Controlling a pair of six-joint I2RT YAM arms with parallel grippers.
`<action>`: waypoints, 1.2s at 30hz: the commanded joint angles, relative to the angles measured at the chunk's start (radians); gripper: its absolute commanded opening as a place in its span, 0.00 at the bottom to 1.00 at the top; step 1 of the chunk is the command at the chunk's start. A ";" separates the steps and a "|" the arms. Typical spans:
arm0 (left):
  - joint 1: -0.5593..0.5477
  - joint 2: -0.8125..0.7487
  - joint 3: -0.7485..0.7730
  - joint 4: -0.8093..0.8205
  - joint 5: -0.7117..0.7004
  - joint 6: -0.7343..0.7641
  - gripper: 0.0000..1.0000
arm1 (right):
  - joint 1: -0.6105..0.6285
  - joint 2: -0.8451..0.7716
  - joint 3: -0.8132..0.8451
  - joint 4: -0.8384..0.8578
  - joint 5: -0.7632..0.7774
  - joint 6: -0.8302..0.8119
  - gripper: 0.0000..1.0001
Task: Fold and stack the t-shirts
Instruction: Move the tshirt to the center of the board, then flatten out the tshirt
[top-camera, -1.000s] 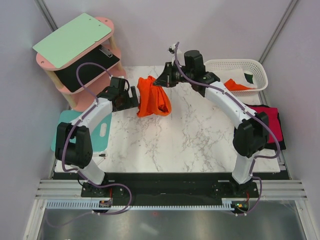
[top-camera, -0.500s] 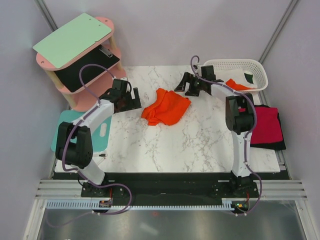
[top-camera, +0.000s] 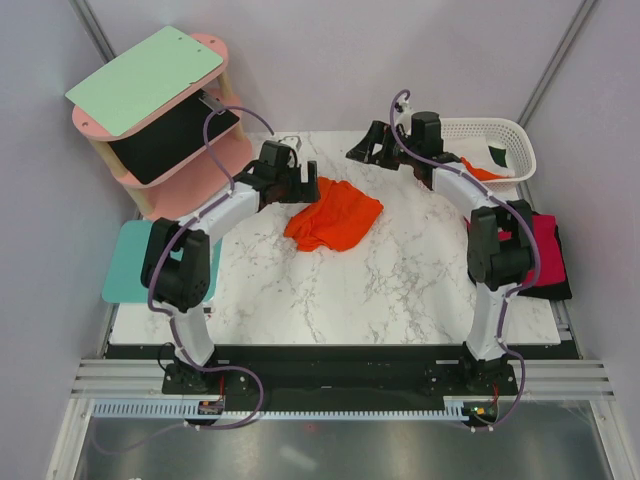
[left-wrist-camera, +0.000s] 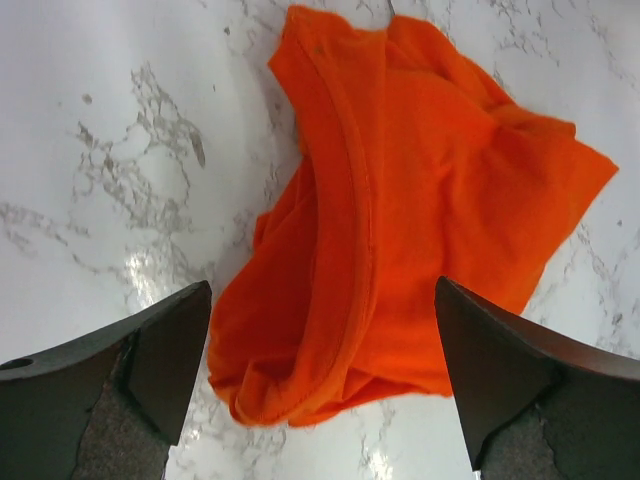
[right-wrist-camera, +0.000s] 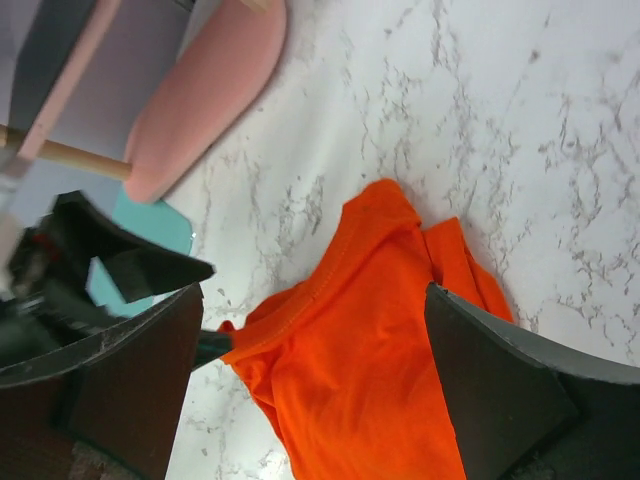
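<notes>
The body of the orange t-shirt lies bunched up, so the robot's left gripper needs to pinch its stitched edge (left-wrist-camera: 345, 230) and lift to draw the cloth out long before folding.
A bright orange t-shirt (top-camera: 335, 213) lies crumpled on the marble table (top-camera: 400, 290), held by neither gripper. My left gripper (top-camera: 303, 187) is open just above the shirt's left edge. In the left wrist view the collar and bunched cloth of the orange t-shirt (left-wrist-camera: 400, 190) lie between and ahead of the gripper's (left-wrist-camera: 322, 290) spread fingers. My right gripper (top-camera: 360, 152) is open, hanging above the table beyond the shirt's far edge. Its wrist view looks down on the orange t-shirt (right-wrist-camera: 370, 380) between the gripper's (right-wrist-camera: 315, 292) wide fingers. A crimson t-shirt (top-camera: 545, 245) lies folded on a black t-shirt (top-camera: 548, 291) at the right edge.
A white lattice basket (top-camera: 470, 125) at the back right holds orange cloth (top-camera: 478, 172) and dark green cloth (top-camera: 497, 155). A pink two-tier shelf (top-camera: 200, 165) with a pale green board (top-camera: 145, 78) stands at the back left. A teal mat (top-camera: 125, 265) lies at the left edge.
My right gripper opened and let go of the orange t-shirt, which dropped from hanging to lying on the table. The left arm swung right up to the shirt's edge.
</notes>
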 joint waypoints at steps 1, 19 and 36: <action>0.004 0.145 0.175 -0.052 0.017 0.053 1.00 | -0.014 -0.085 -0.010 0.032 0.003 -0.017 0.98; -0.031 0.270 0.338 -0.156 0.139 0.077 0.30 | -0.093 -0.154 -0.023 0.015 -0.009 0.008 0.98; -0.059 0.316 0.404 -0.265 0.027 0.111 0.72 | -0.131 -0.168 -0.060 0.049 -0.040 0.037 0.98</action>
